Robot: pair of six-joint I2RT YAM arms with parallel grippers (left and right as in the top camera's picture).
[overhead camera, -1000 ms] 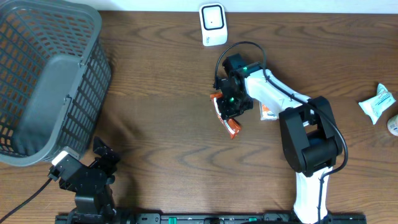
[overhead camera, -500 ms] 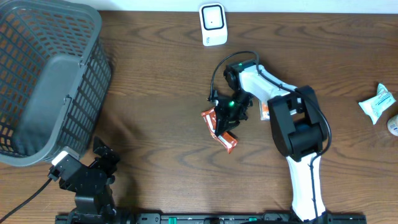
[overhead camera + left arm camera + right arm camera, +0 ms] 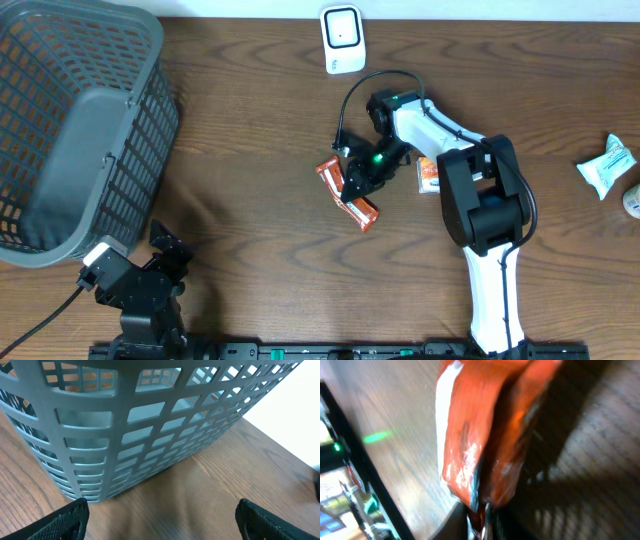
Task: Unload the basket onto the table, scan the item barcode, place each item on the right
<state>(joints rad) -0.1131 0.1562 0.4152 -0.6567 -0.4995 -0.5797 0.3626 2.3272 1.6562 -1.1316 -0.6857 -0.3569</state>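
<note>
I should open my right gripper, as it pinches just a thin fold of the orange foil packet, and grip deeper around the packet's middle (image 3: pixel 346 197) before I lift it.
The item is an orange foil snack packet (image 3: pixel 340 192), held just over the table's middle, below the white barcode scanner (image 3: pixel 342 39) at the far edge. My right gripper (image 3: pixel 366 172) is shut on the packet's edge. In the right wrist view the packet (image 3: pixel 480 435) fills the frame, its lower edge pinched in the narrow gap between the jaws (image 3: pixel 482 527). No barcode shows on it. My left gripper (image 3: pixel 162 522) stands wide open over bare wood, nothing between its fingers, near the basket at the front left (image 3: pixel 165 250).
A large grey mesh basket (image 3: pixel 70 120) takes up the left side, close in front of the left wrist camera (image 3: pixel 150 425). A second orange-and-white packet (image 3: pixel 430 177) lies beside the right arm. A white wrapped packet (image 3: pixel 607 165) lies at the right edge.
The right gripper has swung left and turned with the orange packet. The left arm has not moved.
</note>
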